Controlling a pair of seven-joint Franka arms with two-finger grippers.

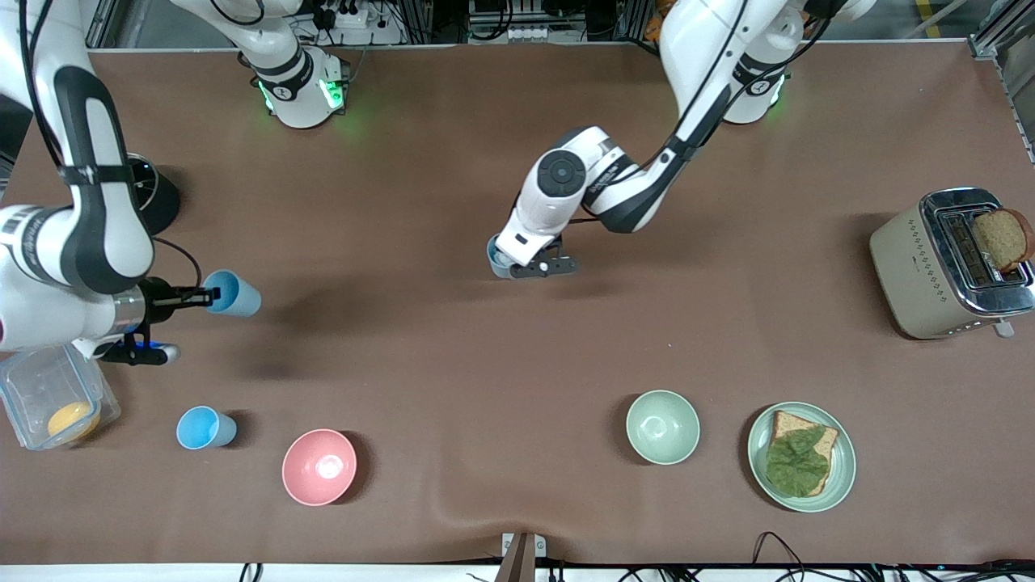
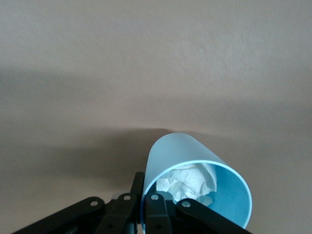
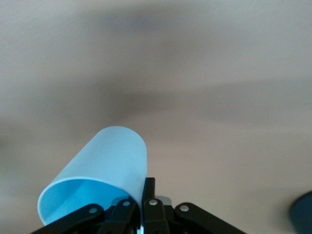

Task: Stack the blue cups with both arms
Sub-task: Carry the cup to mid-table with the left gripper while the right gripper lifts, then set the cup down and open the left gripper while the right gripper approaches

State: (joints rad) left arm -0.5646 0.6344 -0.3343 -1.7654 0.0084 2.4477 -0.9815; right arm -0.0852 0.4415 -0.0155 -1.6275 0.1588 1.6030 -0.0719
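Next, I release the sky-blue cup, now held tilted over the table, with my right gripper inside the grey-blue cup [image 1: 496,244] at my left gripper.
My right gripper [image 1: 207,297] is shut on the rim of a bright sky-blue cup [image 1: 234,293] and holds it tilted over the table at the right arm's end. In the right wrist view the gripper [image 3: 142,196] pinches that cup's [image 3: 105,165] wall. My left gripper [image 1: 517,265] is shut on a duller grey-blue cup [image 1: 494,255], low over the table's middle and mostly hidden under the hand. In the left wrist view the gripper [image 2: 145,196] pinches the rim of this cup [image 2: 180,156], which holds crumpled white paper [image 2: 187,181]. A third blue cup [image 1: 205,428] stands upright beside the pink bowl [image 1: 318,467].
A pale green bowl [image 1: 662,427] and a green plate [image 1: 841,473] with bread and lettuce lie near the front camera. A toaster [image 1: 914,267] with bread stands at the left arm's end. A clear container [image 1: 32,388] holding something orange sits at the right arm's end.
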